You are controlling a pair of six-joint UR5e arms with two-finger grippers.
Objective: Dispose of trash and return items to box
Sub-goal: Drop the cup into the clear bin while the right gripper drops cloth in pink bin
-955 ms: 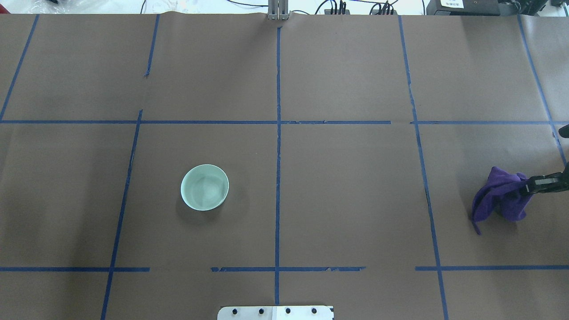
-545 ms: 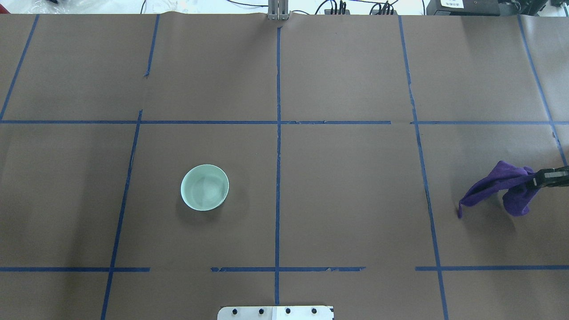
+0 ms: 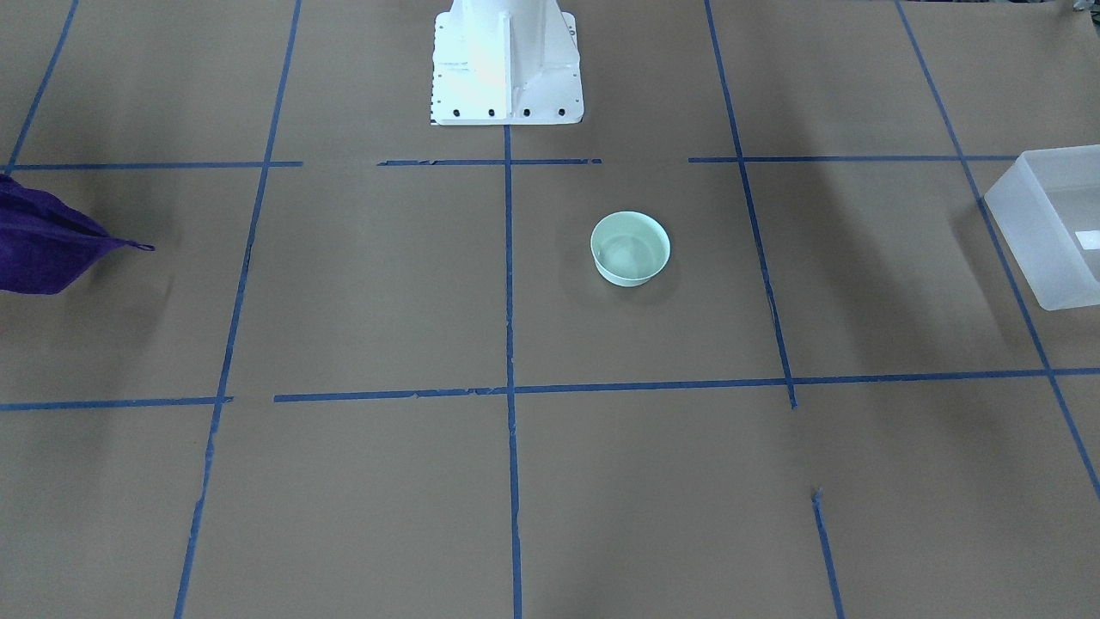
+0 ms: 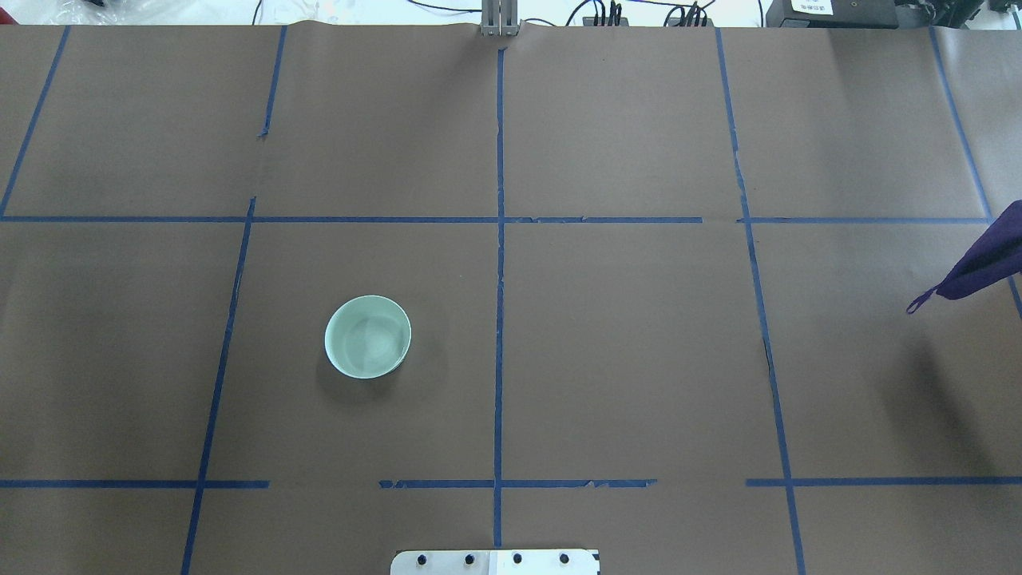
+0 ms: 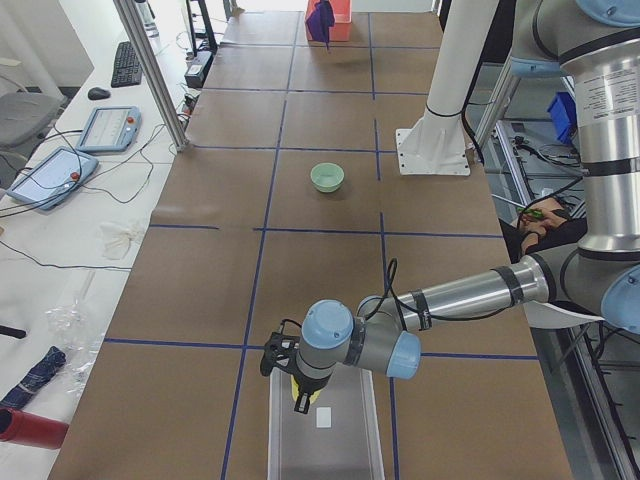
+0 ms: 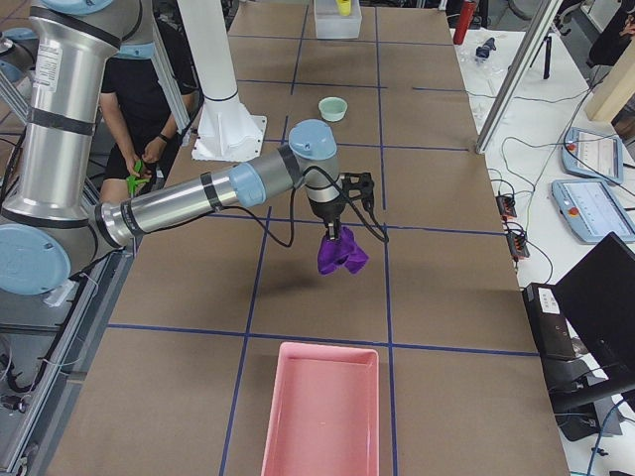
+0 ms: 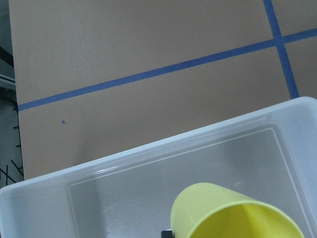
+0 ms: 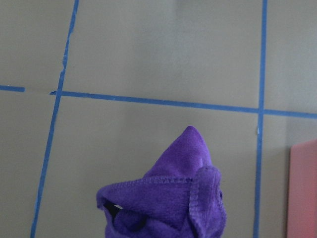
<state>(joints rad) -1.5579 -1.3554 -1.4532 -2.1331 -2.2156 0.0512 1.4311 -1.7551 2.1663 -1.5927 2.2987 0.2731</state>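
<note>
The robot's left gripper will release the yellow cup on the frosted-white box's bottom, beside the small white label (image 3: pixel 1081 233) (image 7: pixel 241 222).
The pale mint-green bowl (image 4: pixel 368 336) stands upright, alone, left of the table's middle; it also shows in the front view (image 3: pixel 630 248). My left gripper (image 5: pixel 300 385) is shut on the yellow cup (image 7: pixel 233 213) and holds it just above the inside of the frosted-white box (image 7: pixel 99 171), which shows at the front view's right edge (image 3: pixel 1023 249). My right gripper (image 6: pixel 334 230) is shut on a purple cloth (image 6: pixel 341 253) that hangs clear above the table. Only the cloth's tip (image 4: pixel 978 267) shows overhead, at the right edge.
A pink tray (image 6: pixel 322 412) lies at the table's right end, a little beyond the hanging cloth. The white robot base (image 3: pixel 505 60) stands at mid-table on my side. Blue tape lines cross the brown paper. A person (image 6: pixel 149 89) sits behind the robot.
My right gripper has lifted the purple cloth off the table and carried it right, out of the overhead view; only the cloth's tip remains in frame. The bowl has not moved.
</note>
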